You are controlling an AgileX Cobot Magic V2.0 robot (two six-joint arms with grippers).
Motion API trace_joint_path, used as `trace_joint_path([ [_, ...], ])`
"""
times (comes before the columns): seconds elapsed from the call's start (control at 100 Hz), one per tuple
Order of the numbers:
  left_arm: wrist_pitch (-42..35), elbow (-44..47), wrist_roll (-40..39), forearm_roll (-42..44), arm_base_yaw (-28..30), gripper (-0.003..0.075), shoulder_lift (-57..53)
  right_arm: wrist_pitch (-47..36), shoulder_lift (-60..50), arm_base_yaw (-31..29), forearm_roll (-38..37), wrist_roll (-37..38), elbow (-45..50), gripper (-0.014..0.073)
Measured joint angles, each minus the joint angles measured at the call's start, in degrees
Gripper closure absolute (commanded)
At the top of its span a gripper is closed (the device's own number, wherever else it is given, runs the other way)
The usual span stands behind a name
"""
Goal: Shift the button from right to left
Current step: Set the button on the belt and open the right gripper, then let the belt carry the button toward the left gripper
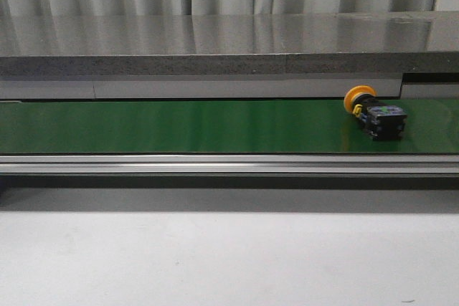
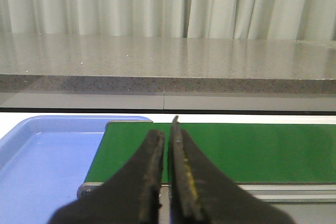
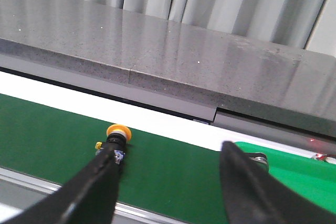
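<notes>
Next, I close my left gripper on the button's dark body at the green belt's end [image 1: 57, 121] next to the blue tray.
The button [image 1: 374, 112], with a round yellow cap and a dark blocky body, lies on its side on the green belt [image 1: 179, 125] at the right. It also shows in the right wrist view [image 3: 116, 137], partly hidden behind one finger. My right gripper [image 3: 170, 163] is open and empty, near the belt's front edge, with the button at its left finger [image 3: 100, 177], not between the jaws. My left gripper [image 2: 167, 140] is shut and empty in front of the belt, near its left end. Neither gripper shows in the front view.
A blue tray [image 2: 37, 166] lies beside the belt's left end [image 2: 100, 153]. A grey stone counter [image 1: 215, 44] runs behind the belt. A metal rail [image 1: 229, 165] edges the belt's front. A bright green tray lies past the right end.
</notes>
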Motion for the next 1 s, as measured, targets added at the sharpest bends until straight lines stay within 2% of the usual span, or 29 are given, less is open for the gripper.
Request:
trace_joint_path([
  [0.14, 0.0, 0.0, 0.0, 0.0, 0.0, 0.0715, 0.0, -0.23, 0.0, 0.0, 0.0, 0.0, 0.0, 0.0531],
  [0.29, 0.0, 0.0, 0.0, 0.0, 0.0, 0.0715, 0.0, -0.32, 0.0, 0.0, 0.0, 0.0, 0.0, 0.0665],
  [1.0, 0.0, 0.0, 0.0, 2.15, 0.0, 0.0715, 0.0, -0.32, 0.0, 0.0, 0.09, 0.0, 0.0, 0.0662],
])
